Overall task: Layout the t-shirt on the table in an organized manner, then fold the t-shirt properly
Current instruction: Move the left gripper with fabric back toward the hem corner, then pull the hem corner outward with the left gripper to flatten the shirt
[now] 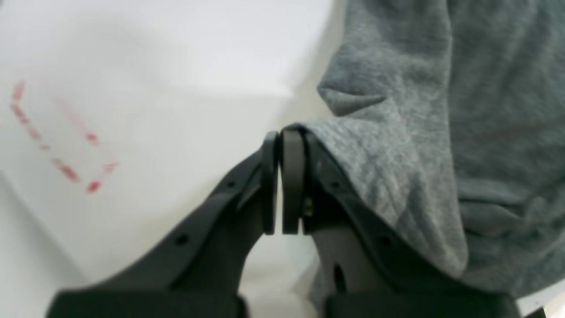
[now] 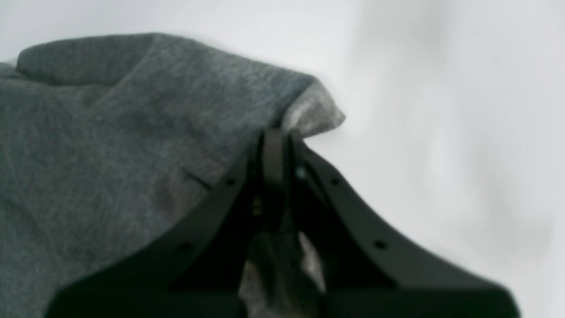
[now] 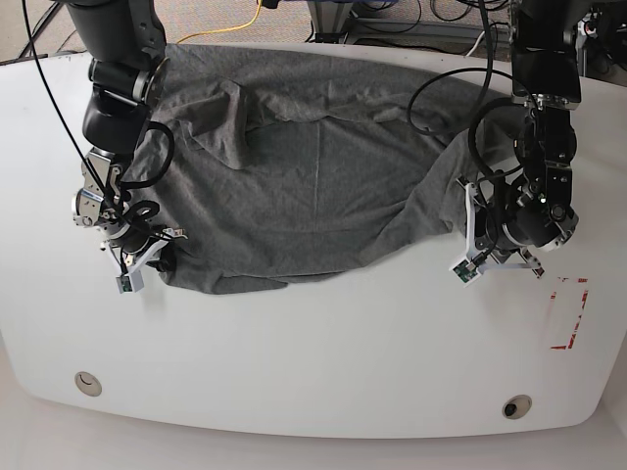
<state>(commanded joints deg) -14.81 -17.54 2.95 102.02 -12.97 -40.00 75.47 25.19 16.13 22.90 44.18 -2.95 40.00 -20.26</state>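
Next, the left gripper releases the grey t-shirt's corner on the white table (image 3: pixel 493 270) beside the red dashed mark.
The grey t-shirt (image 3: pixel 313 176) lies wrinkled and partly spread across the far half of the white table (image 3: pixel 313 372). At its near-left corner, my right gripper (image 3: pixel 154 258) is shut on the cloth. In the right wrist view the fabric (image 2: pixel 132 132) bunches at the closed right gripper (image 2: pixel 276 134) and shows between the fingers. My left gripper (image 3: pixel 485 235) is at the shirt's right edge. In the left wrist view the left gripper (image 1: pixel 282 132) is shut, and the shirt edge (image 1: pixel 397 176) is caught at the tip and drapes over the right finger.
A red dashed rectangle mark (image 3: pixel 568 313) (image 1: pixel 66 170) lies on the table near the left arm. Two round holes (image 3: pixel 88 382) (image 3: pixel 516 404) sit by the front edge. Cables trail behind the table's far edge.
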